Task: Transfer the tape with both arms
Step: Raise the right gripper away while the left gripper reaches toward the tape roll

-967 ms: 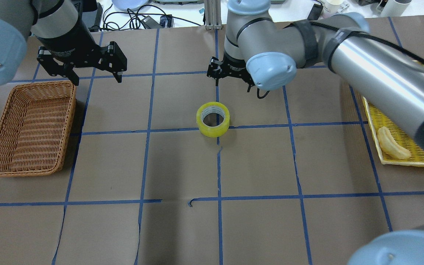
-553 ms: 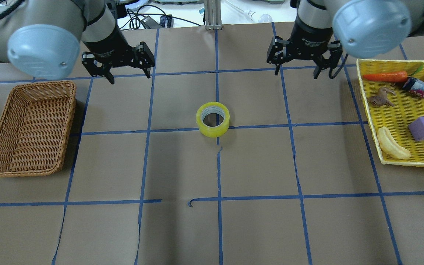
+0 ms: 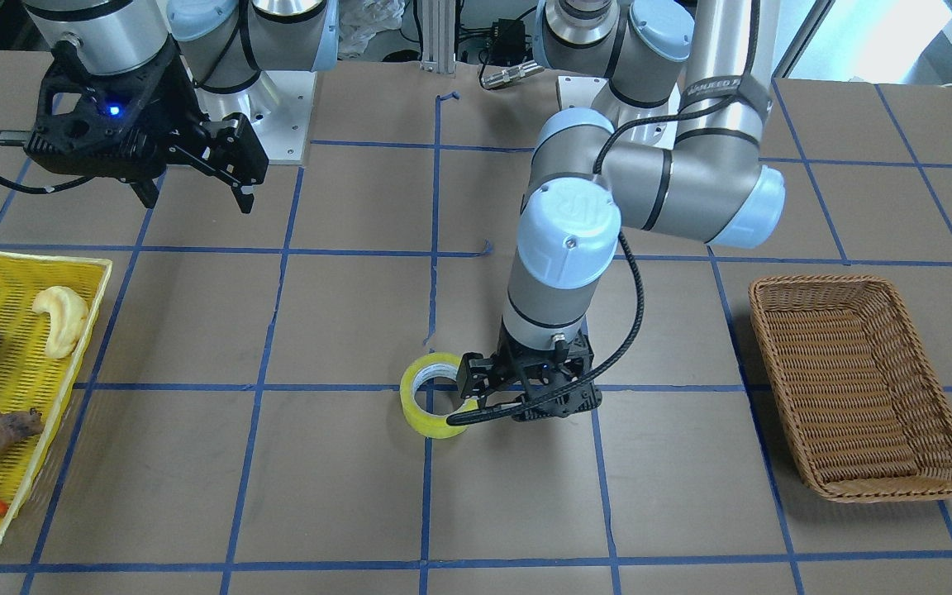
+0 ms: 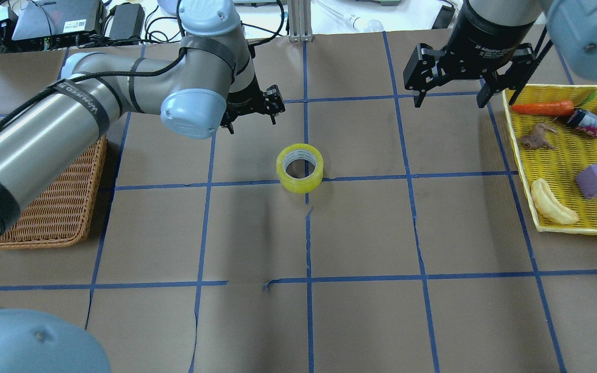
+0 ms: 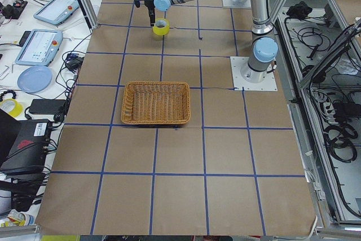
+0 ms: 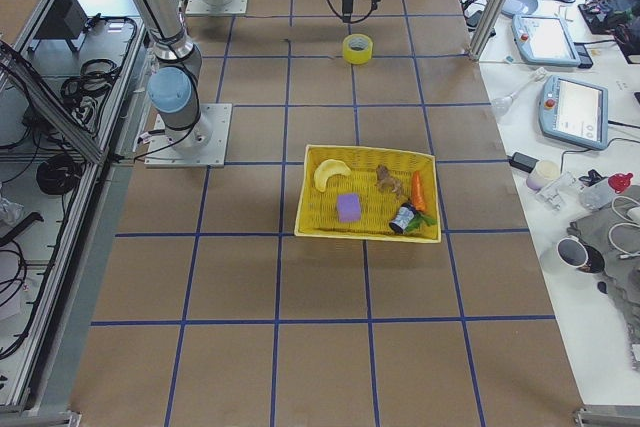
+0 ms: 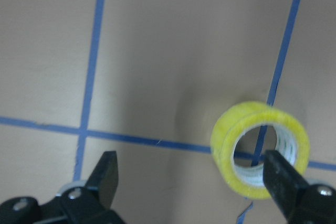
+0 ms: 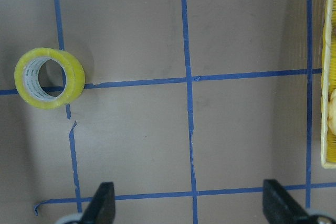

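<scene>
The yellow tape roll's side (image 3: pixel 470 403) (image 7: pixel 222 148) facing the wicker basket is the next place for my left gripper to go and close, with one finger inside the roll's hole.
The yellow tape roll (image 4: pixel 298 185) lies flat on the brown table at the middle, its hole facing up. It also shows in the front view (image 3: pixel 420 420). My left gripper (image 4: pixel 252 124) is open and empty. It hangs close over the table just beyond the roll, fingers pointing down. In the left wrist view one fingertip (image 7: pixel 281 178) overlaps the roll (image 7: pixel 231 129). My right gripper (image 4: pixel 450 101) is open and empty, high at the far right. Its wrist view shows the roll (image 8: pixel 75 74) far to the left.
An empty wicker basket (image 4: pixel 55 207) stands at the left, partly under my left arm. A yellow mesh tray (image 4: pixel 557 160) at the right holds a pale banana toy (image 4: pixel 550 204), a purple block, a carrot, a can and a small animal figure.
My left gripper has moved from beside the basket to the middle, close to the tape. My right gripper has drawn back from the middle to the far right. The tape has not moved.
</scene>
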